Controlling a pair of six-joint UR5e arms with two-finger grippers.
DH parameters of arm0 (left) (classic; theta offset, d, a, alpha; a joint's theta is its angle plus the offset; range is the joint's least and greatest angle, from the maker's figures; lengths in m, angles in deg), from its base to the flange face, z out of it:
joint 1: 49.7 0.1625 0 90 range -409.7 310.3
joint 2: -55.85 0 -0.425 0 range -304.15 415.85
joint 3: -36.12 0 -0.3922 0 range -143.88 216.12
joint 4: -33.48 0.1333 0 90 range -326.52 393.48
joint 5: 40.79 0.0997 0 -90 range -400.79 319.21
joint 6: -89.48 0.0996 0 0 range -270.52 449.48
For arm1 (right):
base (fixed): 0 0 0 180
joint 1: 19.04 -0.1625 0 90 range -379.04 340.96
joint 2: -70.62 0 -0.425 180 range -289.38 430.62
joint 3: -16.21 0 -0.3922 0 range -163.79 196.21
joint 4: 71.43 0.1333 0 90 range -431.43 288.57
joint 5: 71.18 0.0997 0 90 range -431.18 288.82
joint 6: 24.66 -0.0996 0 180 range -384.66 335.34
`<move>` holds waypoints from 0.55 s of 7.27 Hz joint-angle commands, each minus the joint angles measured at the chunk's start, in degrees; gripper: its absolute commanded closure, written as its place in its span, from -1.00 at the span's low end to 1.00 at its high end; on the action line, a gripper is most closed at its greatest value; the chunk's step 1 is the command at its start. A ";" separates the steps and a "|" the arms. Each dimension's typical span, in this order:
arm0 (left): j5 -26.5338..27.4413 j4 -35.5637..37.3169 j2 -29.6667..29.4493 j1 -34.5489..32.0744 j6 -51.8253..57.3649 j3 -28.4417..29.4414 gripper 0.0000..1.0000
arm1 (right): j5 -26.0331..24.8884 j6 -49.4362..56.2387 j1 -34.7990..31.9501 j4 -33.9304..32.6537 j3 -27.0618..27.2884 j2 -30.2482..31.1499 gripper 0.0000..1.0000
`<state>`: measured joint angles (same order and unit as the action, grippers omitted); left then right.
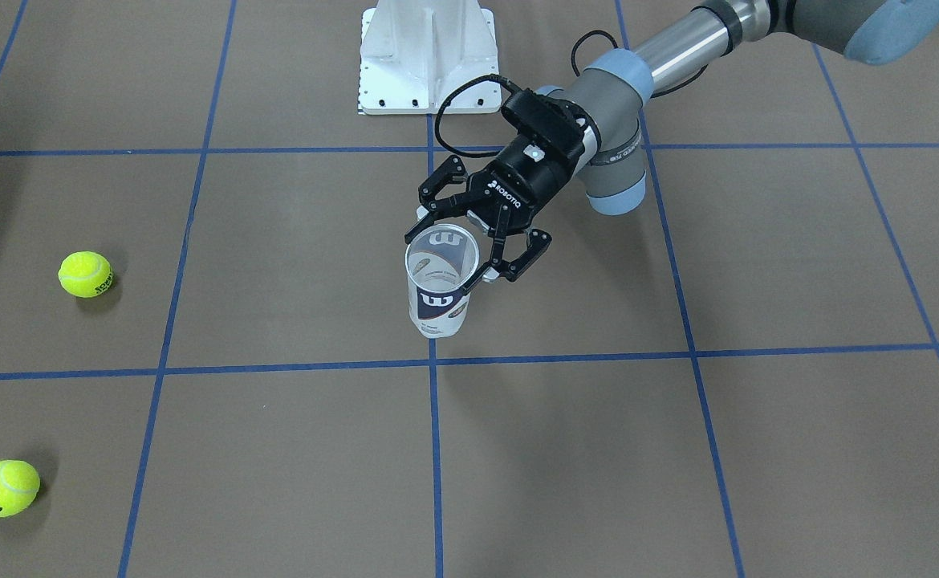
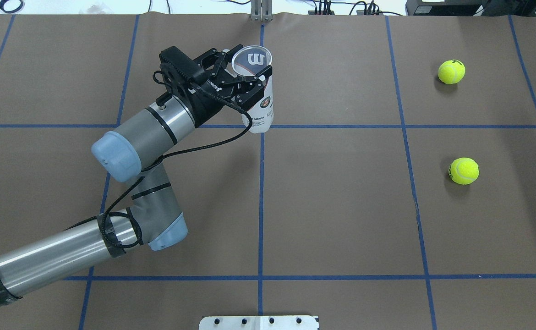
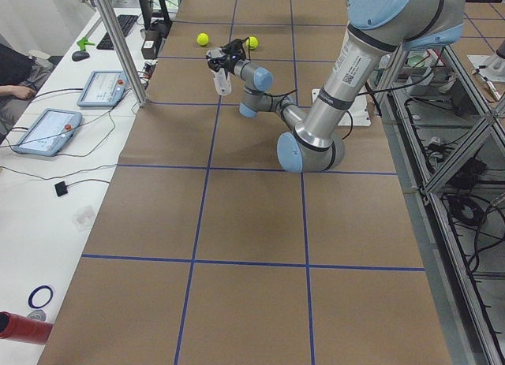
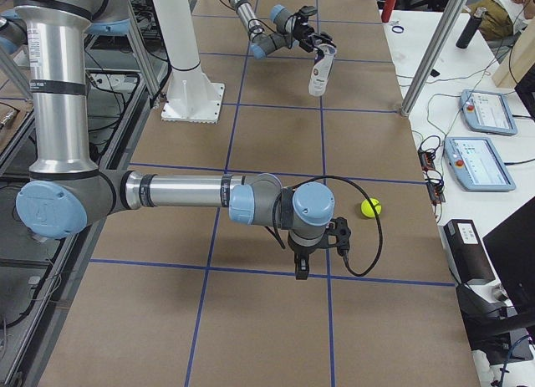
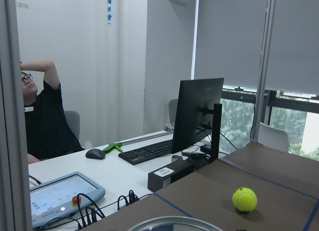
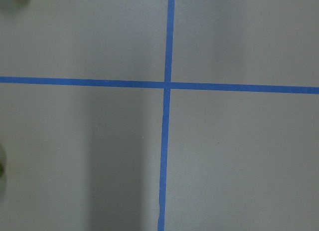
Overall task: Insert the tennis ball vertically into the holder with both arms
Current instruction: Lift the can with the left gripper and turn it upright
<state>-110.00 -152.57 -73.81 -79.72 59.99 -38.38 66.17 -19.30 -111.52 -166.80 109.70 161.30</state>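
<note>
My left gripper is to let go of the clear holder on the table [image 1: 458, 324], just behind the spot where the blue lines cross.
The clear holder [image 1: 440, 299] with its navy W label is held upright in the air near the table's middle, open end up and with no ball inside; it also shows in the overhead view [image 2: 262, 103]. My left gripper [image 1: 446, 248] comes in sideways and is shut on the holder just under its rim [image 2: 251, 60]. The rim [image 5: 174, 223] shows at the bottom of the left wrist view. Two tennis balls [image 1: 85, 274] [image 1: 5, 488] lie on the table, far from the holder. My right gripper [image 4: 298, 270] points down at bare table near one ball [image 4: 371, 207]; it is open.
The white bolted base [image 1: 425, 56] stands behind the holder. Blue tape lines cross the brown table. An operators' desk with tablets [image 3: 47, 132] and metal posts [image 3: 118, 42] runs along the far side. A person [image 5: 40, 116] sits there.
</note>
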 commanded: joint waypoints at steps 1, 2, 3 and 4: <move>1.89 -7.73 0.46 1.63 0.40 4.70 0.36 | 0.02 0.00 0.02 -0.08 0.20 -0.06 -0.99; 1.89 -7.75 1.85 2.07 0.66 4.80 0.36 | 0.02 0.00 0.02 -0.08 0.20 -0.06 -0.99; 1.89 -7.84 2.04 2.16 2.67 5.50 0.36 | 0.02 0.00 0.02 -0.08 0.20 -0.06 -0.99; 1.89 -7.93 2.04 2.60 3.03 6.03 0.36 | 0.28 0.00 0.02 -0.08 0.20 -0.06 -0.99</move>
<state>-108.13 -160.26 -71.99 -77.55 62.08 -33.06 66.26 -19.30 -111.51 -166.88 109.89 161.24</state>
